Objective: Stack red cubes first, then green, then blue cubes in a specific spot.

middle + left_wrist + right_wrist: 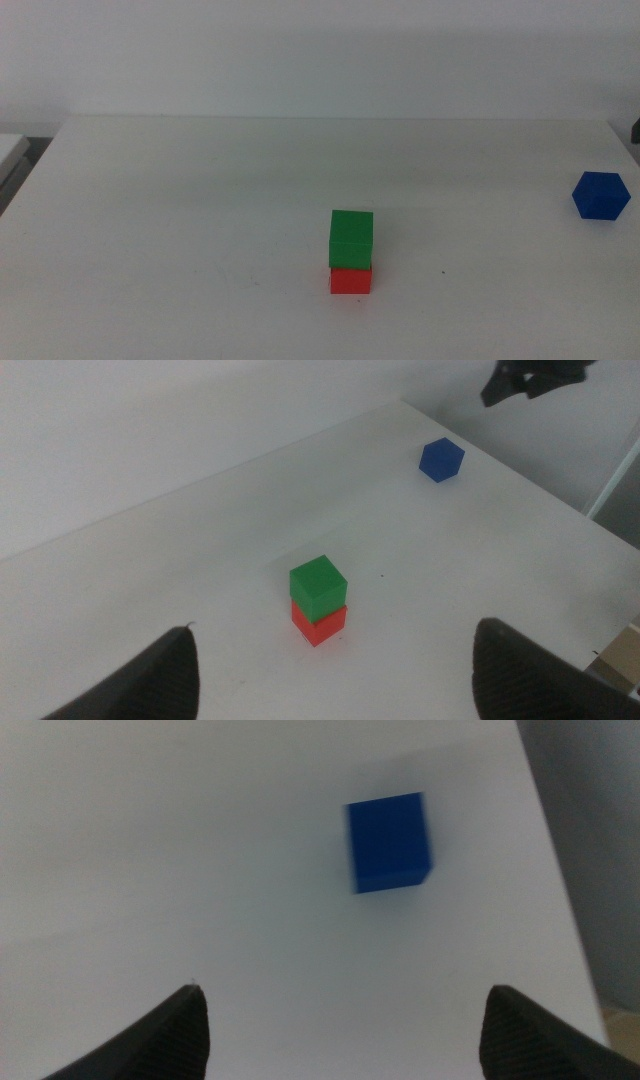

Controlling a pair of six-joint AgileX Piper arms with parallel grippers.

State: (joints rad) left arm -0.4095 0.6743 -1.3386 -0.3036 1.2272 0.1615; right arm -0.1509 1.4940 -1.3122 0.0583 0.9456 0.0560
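Next, my right gripper closes over the middle of the blue cube (601, 196) (389, 842), with its fingers on the sides that face the stack and the edge of the table.
The green cube (351, 238) sits squarely on the red cube (350, 280) on the white tabletop (200, 220), slightly right of centre. The spot under the stack is covered. The blue cube (601, 195) lies alone near the table's right edge. My left gripper (333, 628) is open and empty, held high and well back from the stack (319, 600), outside the middle view. My right gripper (342, 990) is open and empty, above the table a short way from the blue cube (390, 842). It also shows in the left wrist view (530, 378), beyond the blue cube (441, 460).
A tiny dark speck (443, 271) marks the tabletop right of the stack. The table's right edge (560, 870) runs close beside the blue cube. A white object (10, 150) lies off the table's far left corner.
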